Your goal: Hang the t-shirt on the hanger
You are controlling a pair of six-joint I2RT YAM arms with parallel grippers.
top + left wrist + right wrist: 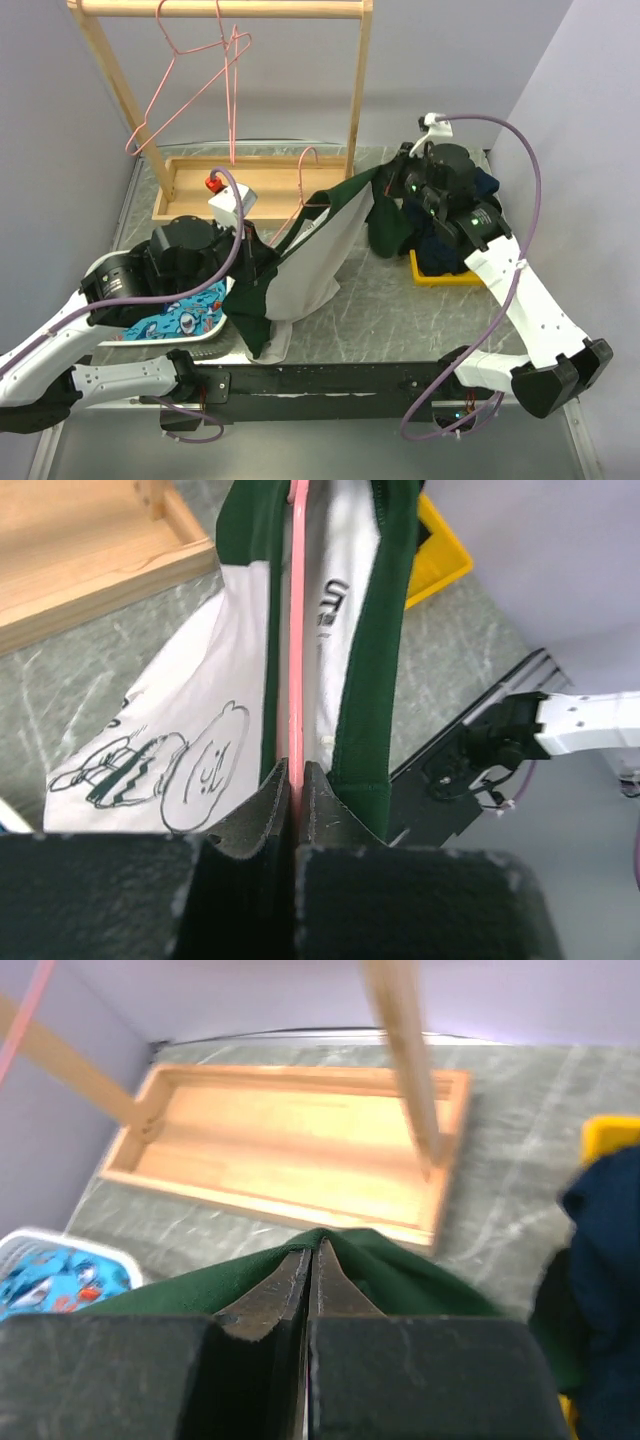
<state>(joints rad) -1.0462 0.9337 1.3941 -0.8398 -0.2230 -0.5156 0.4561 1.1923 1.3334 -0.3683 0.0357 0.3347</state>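
Note:
My left gripper is holding the pink hanger's sloping shoulder, far from the hook, so I need to open that gripper and grab the hanger close below the hook [301, 194].
The t-shirt [318, 262], dark green and pale grey-white, hangs stretched between my two grippers above the table. My left gripper [262, 258] is shut on the sloping shoulder of a pink hanger [304, 190] that runs inside the shirt, its hook sticking out at the top. In the left wrist view the pink hanger wire [296, 630] runs straight up from the shut left gripper [296, 778], with the cartoon-printed t-shirt [190, 750] around it. My right gripper [388, 190] is shut on a green fold of the t-shirt [400, 1270], as the right wrist view [312, 1252] shows.
A wooden rack [356, 90] with a tray base [185, 195] stands at the back, with two more pink hangers [190, 70] on its rail. A yellow bin [440, 272] with the navy clothes heap [440, 235] is at the right. A white basket [108, 268] holds the shark-print cloth [170, 322].

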